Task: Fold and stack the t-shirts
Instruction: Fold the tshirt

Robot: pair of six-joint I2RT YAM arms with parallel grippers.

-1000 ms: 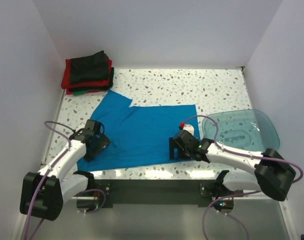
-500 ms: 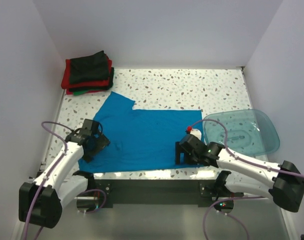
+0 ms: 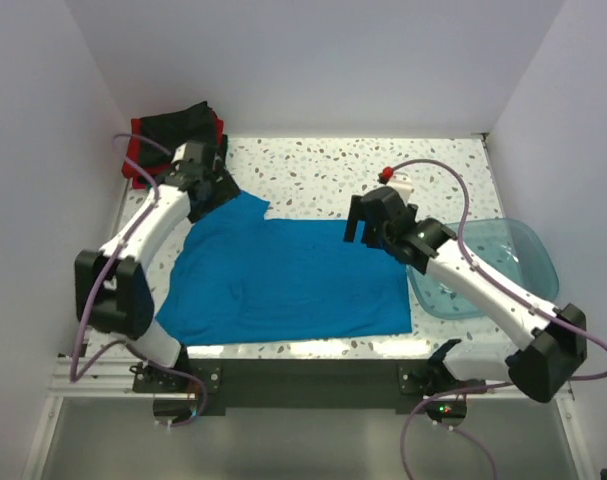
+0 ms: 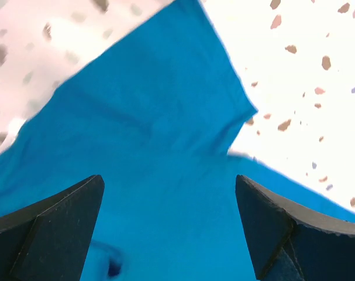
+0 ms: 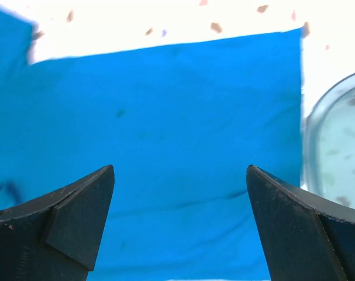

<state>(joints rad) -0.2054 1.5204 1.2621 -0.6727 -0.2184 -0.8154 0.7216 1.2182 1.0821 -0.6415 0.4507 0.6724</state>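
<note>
Next, my left gripper needs to grab the bright blue t-shirt by its sleeve's far corner (image 3: 240, 192) (image 4: 188, 3), the one nearest the folded dark and red t-shirts.
A bright blue t-shirt (image 3: 283, 275) lies spread flat on the speckled table, one sleeve (image 4: 165, 88) pointing to the far left. My left gripper (image 3: 209, 190) hovers open over that sleeve, only blue cloth showing between its fingertips (image 4: 168, 178). Over the shirt's far right corner my right gripper (image 3: 364, 228) is open too, nothing in its jaws (image 5: 180, 168). The folded dark and red t-shirts (image 3: 168, 130) are stacked in the far left corner, partly hidden behind my left arm.
A translucent blue-green tub (image 3: 488, 270) sits at the right, touching the shirt's right edge, and it also shows in the right wrist view (image 5: 341, 146). White walls close in the table on the left, back and right.
Both arms have swung from the shirt's near edge to its far edge, jaws open throughout. The shirt now lies flatter and reaches further right, up to the tub.
</note>
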